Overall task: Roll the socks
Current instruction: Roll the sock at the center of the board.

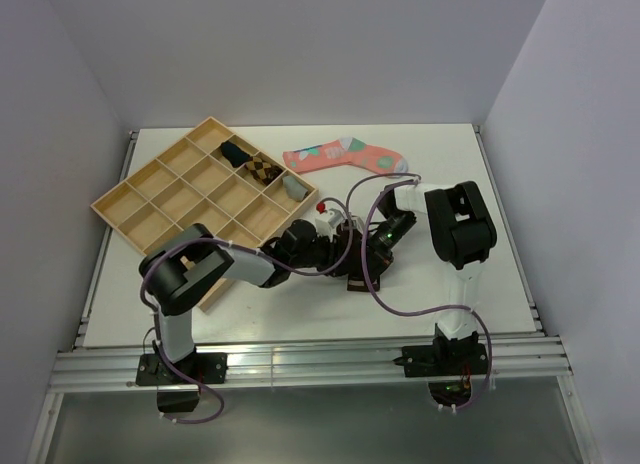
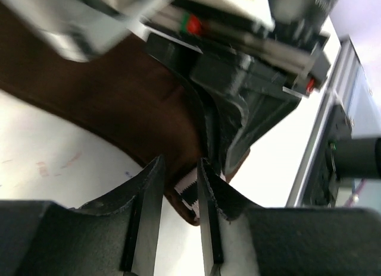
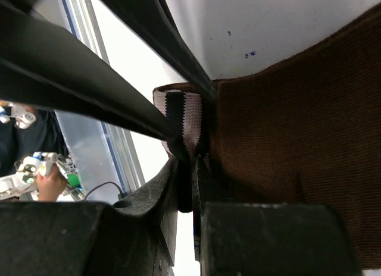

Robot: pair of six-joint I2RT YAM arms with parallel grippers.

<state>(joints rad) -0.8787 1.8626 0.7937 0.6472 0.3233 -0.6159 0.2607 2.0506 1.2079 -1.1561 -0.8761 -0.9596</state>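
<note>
The robot's right gripper pinches the striped cuff and crowds the left gripper at its edge, so the left gripper should take hold of the cuff (image 2: 189, 189) again before the right gripper backs off.
The dark brown sock (image 2: 119, 103) lies on the white table, its white-striped cuff (image 2: 189, 190) raised between the two grippers. My left gripper (image 2: 178, 166) has its fingers open at the cuff. My right gripper (image 3: 191, 163) is shut on the same cuff (image 3: 181, 118), with the brown fabric (image 3: 286, 157) spreading to its right. In the top view both grippers (image 1: 345, 246) (image 1: 368, 242) meet at the table's middle, and only a bit of the sock (image 1: 360, 281) shows below them. The grey sock (image 1: 293, 187) lies in a tray compartment.
A wooden compartment tray (image 1: 150, 199) sits at the back left, holding a dark sock (image 1: 234, 152) and a checked sock (image 1: 262, 168). A pink patterned sock (image 1: 345, 156) lies at the back middle. Cables loop around both arms.
</note>
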